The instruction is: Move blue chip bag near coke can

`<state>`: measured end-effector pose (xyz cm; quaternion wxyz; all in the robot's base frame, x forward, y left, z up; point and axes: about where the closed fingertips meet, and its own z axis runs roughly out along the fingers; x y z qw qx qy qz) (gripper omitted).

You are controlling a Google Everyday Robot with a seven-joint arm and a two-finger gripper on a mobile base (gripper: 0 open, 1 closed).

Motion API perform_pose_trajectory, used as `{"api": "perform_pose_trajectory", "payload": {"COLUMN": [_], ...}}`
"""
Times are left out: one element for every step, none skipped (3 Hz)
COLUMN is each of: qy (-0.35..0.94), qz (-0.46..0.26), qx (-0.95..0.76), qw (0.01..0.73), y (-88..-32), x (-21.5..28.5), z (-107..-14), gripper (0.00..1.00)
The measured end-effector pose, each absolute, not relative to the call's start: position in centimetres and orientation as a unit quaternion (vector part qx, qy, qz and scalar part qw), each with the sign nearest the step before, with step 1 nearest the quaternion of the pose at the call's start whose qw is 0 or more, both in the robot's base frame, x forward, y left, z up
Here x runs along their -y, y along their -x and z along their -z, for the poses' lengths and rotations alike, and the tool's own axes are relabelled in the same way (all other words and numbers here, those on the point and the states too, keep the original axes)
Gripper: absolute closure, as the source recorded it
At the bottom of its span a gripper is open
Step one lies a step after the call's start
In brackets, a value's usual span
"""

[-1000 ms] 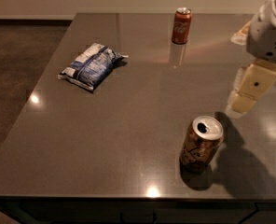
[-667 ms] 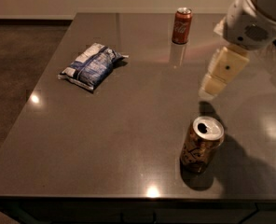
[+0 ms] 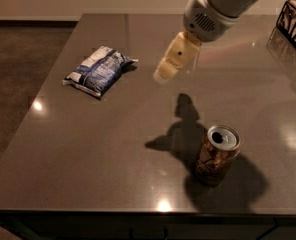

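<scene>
The robot's gripper should next move to the middle of the blue chip bag [image 3: 100, 70] and close there, so that the bag bunches up between its fingers.
The blue chip bag [image 3: 99, 70] lies flat on the left part of the dark grey table [image 3: 103, 149], dark blue with white markings. My gripper [image 3: 165, 72] hangs above the table's middle back, pointing down and left, about a bag-length to the right of the bag and apart from it. The coke can does not show in this view; my arm [image 3: 213, 9] covers the far middle of the table where it stood.
A gold-brown can [image 3: 217, 155] with dark markings stands upright at the front right. A dark wire basket [image 3: 294, 15] sits at the far right edge. The table's left edge drops to a brown floor [image 3: 18, 74].
My arm and gripper have swung left from the right side toward the table's middle, now covering the red can at the back. The bag and the gold-brown can have not moved.
</scene>
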<state>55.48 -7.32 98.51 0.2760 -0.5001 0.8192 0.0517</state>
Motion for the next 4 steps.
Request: {"api": "perform_pose_trajectory", "payload": {"qy": [0.465, 0.432, 0.4, 0.377], "qz": [-0.051, -0.046, -0.048, -0.046], "qx": [-0.834, -0.853, -0.871, -0.887], "qw": [0.291, 0.29, 0.281, 0.261], "y": [-57.3, -58.6, -60.0, -61.7], "x": [3.5, 0.2, -2.7, -5.6], "z": [-98.0, -96.9, -95.4, -93.2], "gripper": [0.0, 0.0, 0.0, 0.0]}}
